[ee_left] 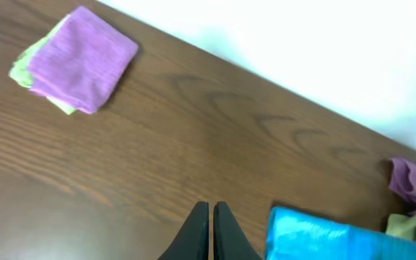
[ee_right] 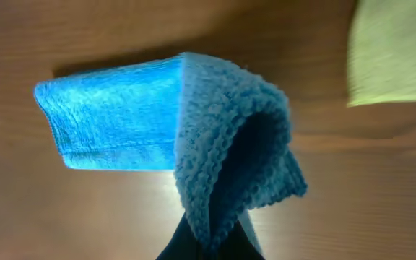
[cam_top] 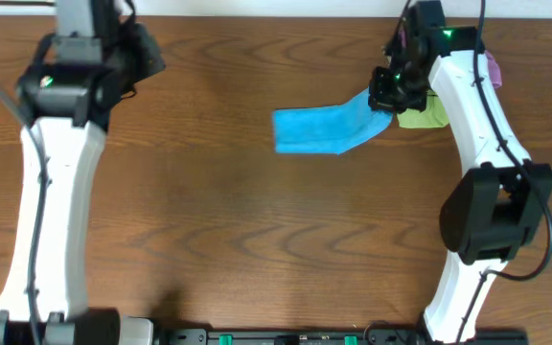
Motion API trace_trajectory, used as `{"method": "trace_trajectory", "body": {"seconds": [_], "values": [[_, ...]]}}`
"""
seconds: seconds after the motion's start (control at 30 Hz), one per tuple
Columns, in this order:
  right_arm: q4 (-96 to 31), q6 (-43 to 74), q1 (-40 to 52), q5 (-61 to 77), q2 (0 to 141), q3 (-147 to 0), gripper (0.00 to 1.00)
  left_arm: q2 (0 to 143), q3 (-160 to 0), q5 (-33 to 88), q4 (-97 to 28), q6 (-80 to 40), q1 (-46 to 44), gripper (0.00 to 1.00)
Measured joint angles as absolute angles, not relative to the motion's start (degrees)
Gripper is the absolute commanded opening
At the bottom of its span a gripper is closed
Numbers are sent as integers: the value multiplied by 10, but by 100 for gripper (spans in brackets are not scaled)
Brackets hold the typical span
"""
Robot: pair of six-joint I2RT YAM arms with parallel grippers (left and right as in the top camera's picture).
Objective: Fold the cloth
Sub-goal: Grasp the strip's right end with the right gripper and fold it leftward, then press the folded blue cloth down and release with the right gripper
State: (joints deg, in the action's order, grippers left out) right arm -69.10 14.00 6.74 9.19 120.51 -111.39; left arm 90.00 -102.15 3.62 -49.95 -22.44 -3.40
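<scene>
My right gripper needs to let go of the blue cloth's raised end on the cloth's flat part (cam_top: 297, 133) (ee_right: 85, 124), just short of the cloth's opposite edge.
The blue cloth (cam_top: 319, 129) lies on the wooden table right of centre, and its right end is lifted. My right gripper (cam_top: 383, 96) is shut on that raised end. In the right wrist view the knitted blue cloth (ee_right: 121, 123) drapes up over the fingers (ee_right: 215, 242), with the rest lying flat to the left. My left gripper (cam_top: 147, 53) is at the far left back of the table, well away from the cloth. Its fingers (ee_left: 211, 211) are shut and empty. The blue cloth also shows at the lower right of the left wrist view (ee_left: 331, 238).
A green cloth (cam_top: 425, 113) lies just right of the right gripper, and also shows in the right wrist view (ee_right: 396, 50). A purple cloth (cam_top: 493, 67) peeks from behind the right arm. The left wrist view shows a folded purple cloth (ee_left: 85, 58) stacked on a green one.
</scene>
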Motion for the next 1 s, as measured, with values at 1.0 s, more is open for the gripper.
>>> {"method": "trace_trajectory", "body": {"seconds": [1.0], "values": [[-599,128,287,-36,1304,-1111,33,887,-1020,43,-538,-224,-35,6]]}}
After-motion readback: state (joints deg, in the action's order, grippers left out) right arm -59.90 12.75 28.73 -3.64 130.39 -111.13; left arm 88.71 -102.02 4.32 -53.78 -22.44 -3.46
